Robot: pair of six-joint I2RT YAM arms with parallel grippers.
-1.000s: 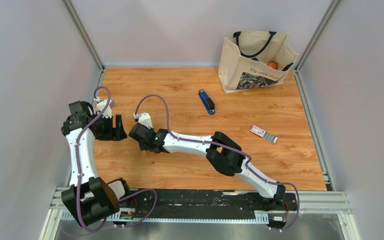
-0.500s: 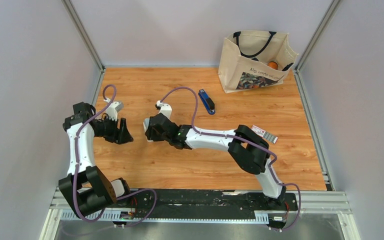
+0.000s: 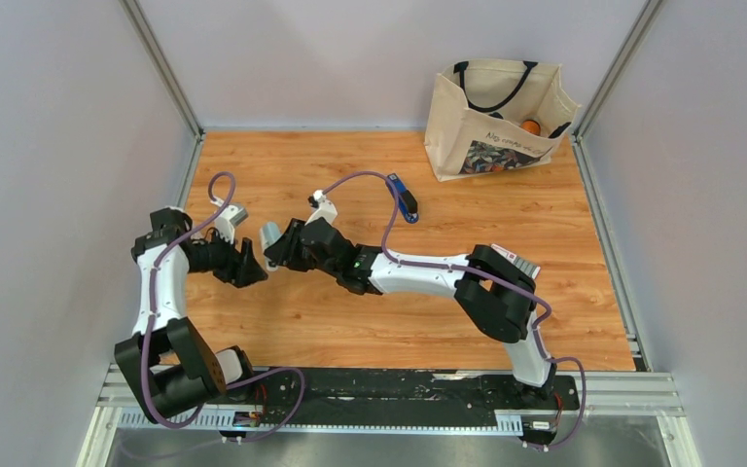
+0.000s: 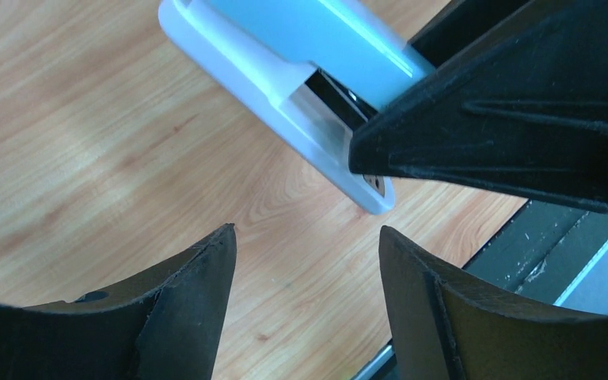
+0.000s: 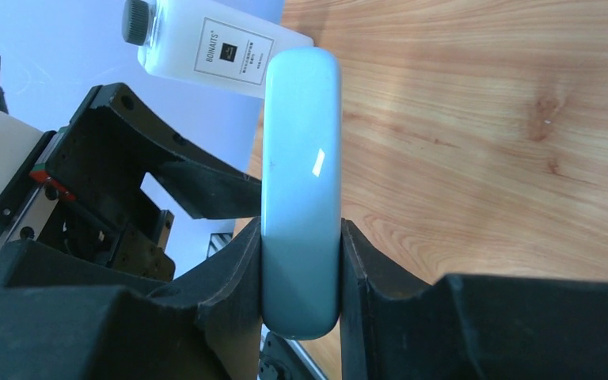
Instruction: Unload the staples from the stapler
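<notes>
The robot's right gripper will set the pale blue and white object down on the bare wood just off my left gripper's tips (image 3: pixel 280 244) (image 5: pixel 495 99).
The stapler (image 3: pixel 402 197), bright blue with a black top, lies on the wooden table at the far middle, away from both grippers. My right gripper (image 3: pixel 277 248) is shut on a pale blue and white stapler-shaped object (image 5: pixel 301 158), holding it above the table at the left. My left gripper (image 4: pixel 307 237) is open and empty. Its tips sit just short of that object's white end (image 4: pixel 368 186). In the top view the left gripper (image 3: pixel 250 265) almost meets the right one. No staples show.
A small white-and-red box (image 3: pixel 513 260) lies at the right, partly behind my right arm's elbow. A cream tote bag (image 3: pixel 496 117) stands at the far right corner. A white labelled block (image 5: pixel 206 47) sits on the left wrist. Walls close the left, far and right sides.
My left gripper has moved right and nearer. My right gripper, still holding the pale object, has swung up towards it, its elbow shifting right. The two grippers now nearly meet.
</notes>
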